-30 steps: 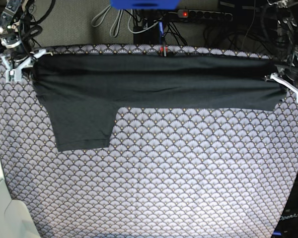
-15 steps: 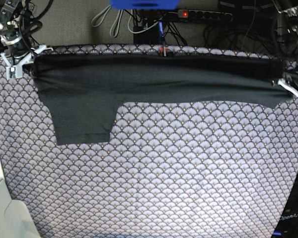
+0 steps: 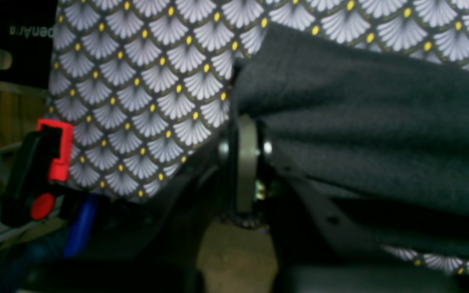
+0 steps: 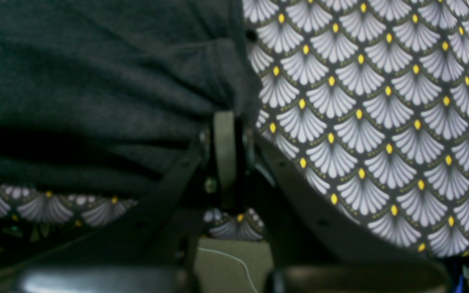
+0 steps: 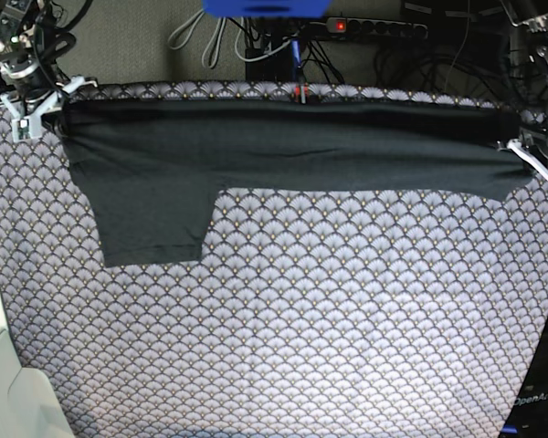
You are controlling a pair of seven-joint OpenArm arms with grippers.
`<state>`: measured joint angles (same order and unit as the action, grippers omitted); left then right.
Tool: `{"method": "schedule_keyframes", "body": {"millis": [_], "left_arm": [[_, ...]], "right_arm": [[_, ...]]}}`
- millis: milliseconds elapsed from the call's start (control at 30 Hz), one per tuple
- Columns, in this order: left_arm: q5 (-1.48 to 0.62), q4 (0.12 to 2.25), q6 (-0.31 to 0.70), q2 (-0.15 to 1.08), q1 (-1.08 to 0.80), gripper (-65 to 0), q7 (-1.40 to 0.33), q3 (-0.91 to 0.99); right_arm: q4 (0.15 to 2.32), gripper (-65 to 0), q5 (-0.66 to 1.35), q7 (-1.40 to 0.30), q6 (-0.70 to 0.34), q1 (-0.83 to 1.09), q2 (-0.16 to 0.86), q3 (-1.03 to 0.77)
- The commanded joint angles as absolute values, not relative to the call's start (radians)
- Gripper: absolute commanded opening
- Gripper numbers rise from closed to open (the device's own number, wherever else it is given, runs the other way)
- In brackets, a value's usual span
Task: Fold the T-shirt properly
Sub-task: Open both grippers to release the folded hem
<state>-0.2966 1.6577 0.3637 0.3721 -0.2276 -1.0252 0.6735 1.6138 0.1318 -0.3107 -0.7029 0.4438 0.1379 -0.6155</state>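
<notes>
The robot's left gripper will release the T-shirt's end at the table's near edge [image 5: 516,137], close to the black and red clamp.
The charcoal T-shirt [image 5: 283,146] lies stretched in a long folded band along the near edge of the table, by my base, with one sleeve [image 5: 155,228] reaching away from my base at the left of the base view. My right gripper [image 5: 38,109] is shut on the band's left end; in the right wrist view it [image 4: 225,118] pinches bunched dark fabric [image 4: 96,73]. My left gripper [image 5: 532,162] is shut on the band's right end; in the left wrist view it [image 3: 245,122] clamps the cloth [image 3: 373,122]. No print shows.
The grey scallop-patterned tablecloth [image 5: 301,328] covers the whole table. Past the near edge, on my base's side, lie a power strip [image 5: 374,27], cables and a blue object [image 5: 265,7]. A black and red clamp [image 3: 49,162] sits at the table's edge near my left gripper.
My right gripper has drawn its end of the shirt slightly toward the near edge, and the sleeve has slid back with it. The left gripper has shifted only a little.
</notes>
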Motion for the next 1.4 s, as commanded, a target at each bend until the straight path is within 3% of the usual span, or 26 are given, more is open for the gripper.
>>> {"method": "schedule_keyframes", "body": {"millis": [0,633,833,900,1000,1100,1267,1367], "left_arm": [[-0.291,1.675,0.36,0.395,-0.226,-64.5,-1.015,0.68],[-0.294,1.676,0.361,0.397,-0.3,-64.1,-1.02,0.68],[-0.297,1.675,0.363,0.397,-0.314,-63.8,-1.02,0.679],[-0.297,1.675,0.363,0.397,-0.314,-60.9,-1.021,0.676],[-0.294,1.675,0.363,0.397,-0.306,-51.6,-1.073,0.676],[-0.292,1.675,0.363,0.397,-0.303,-43.8,-1.095,0.68],[-0.294,1.675,0.363,0.397,-0.303,-43.1,-1.095,0.68],[-0.294,1.675,0.363,0.397,-0.303,-43.0,-1.096,0.68]], "right_arm": [[1.627,-65.0,0.14,-0.288,-0.698,0.446,0.156,-0.622],[1.627,-65.0,0.139,-0.289,-0.698,0.475,0.17,-0.622],[1.627,-65.0,0.139,-0.374,-0.698,0.467,0.171,-0.622],[1.627,-65.0,0.139,-0.383,-0.698,0.466,0.173,-0.622],[1.627,-64.4,0.139,-0.384,-0.698,0.467,0.185,-0.605],[1.629,-57.5,0.139,-0.386,-0.698,0.473,0.202,-0.584],[1.629,-42.6,0.139,-0.386,-0.698,0.476,0.206,-0.562],[1.629,-38.8,0.139,-0.386,-0.698,0.476,0.206,-0.565]]}}
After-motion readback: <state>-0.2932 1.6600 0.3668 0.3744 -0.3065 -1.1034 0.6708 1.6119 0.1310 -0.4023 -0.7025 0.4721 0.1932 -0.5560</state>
